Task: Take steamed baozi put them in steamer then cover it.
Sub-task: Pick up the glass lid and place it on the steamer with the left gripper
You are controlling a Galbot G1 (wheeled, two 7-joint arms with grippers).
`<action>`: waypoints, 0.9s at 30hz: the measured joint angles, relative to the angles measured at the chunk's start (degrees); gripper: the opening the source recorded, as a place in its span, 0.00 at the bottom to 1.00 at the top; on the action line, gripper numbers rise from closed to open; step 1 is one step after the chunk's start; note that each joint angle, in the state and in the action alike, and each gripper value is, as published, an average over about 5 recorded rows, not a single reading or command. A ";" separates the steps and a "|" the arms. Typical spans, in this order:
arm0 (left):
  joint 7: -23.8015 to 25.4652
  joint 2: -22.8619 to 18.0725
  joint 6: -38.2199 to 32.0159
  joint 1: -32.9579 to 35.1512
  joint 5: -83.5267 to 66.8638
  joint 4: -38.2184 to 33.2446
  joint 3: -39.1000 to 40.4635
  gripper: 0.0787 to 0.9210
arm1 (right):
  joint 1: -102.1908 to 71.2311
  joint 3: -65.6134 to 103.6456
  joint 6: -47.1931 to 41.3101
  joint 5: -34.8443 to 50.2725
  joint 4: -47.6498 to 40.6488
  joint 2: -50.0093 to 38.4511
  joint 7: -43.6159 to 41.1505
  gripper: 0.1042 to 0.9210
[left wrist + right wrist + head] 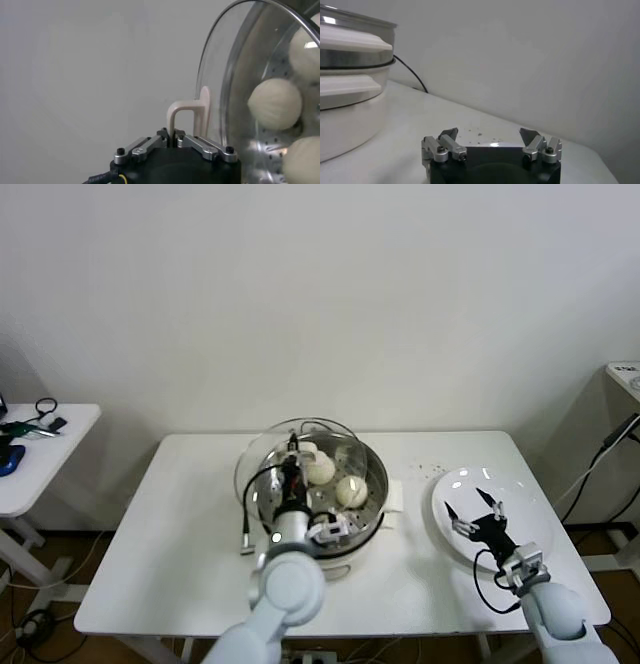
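My left gripper has the glass lid. I need to let go of it squarely on the steamer's steel rim [321, 488], so that it sits closed over the baozi.
The steamer [368, 484] stands mid-table, a shiny steel pot on a cream base, also seen in the right wrist view [350, 75]. Three baozi [320, 469] [351, 491] show inside it. Through the glass, the left wrist view shows three baozi [275, 104] [306, 52] [302, 161] on the perforated tray. The cover [258, 459], a clear glass lid [220, 85], is held tilted above the steamer's left side. My left gripper [292, 452] [174, 139] is shut on its cream handle [181, 111]. My right gripper [474, 509] [490, 138] hovers open and empty over the white plate [505, 484].
A black cable [245, 524] hangs from my left gripper, left of the steamer. Crumbs [430, 469] dot the tabletop between steamer and plate. A side table [60, 446] with small items stands at far left, and another ledge [625, 374] at far right.
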 measured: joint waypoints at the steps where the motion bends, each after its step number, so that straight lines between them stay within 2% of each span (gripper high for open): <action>1: 0.36 -0.42 0.07 -0.04 0.35 0.30 0.35 0.09 | 0.00 0.07 0.04 -0.02 -0.09 0.04 -0.06 0.88; 16: 4.23 -3.46 0.01 -0.42 5.07 2.58 2.70 0.09 | 0.02 0.99 0.56 -0.13 -1.01 0.18 -0.79 0.88; 27: 4.60 -4.36 0.09 -1.40 6.25 4.66 2.85 0.09 | -0.10 1.40 0.85 -0.26 -1.49 0.58 -1.26 0.88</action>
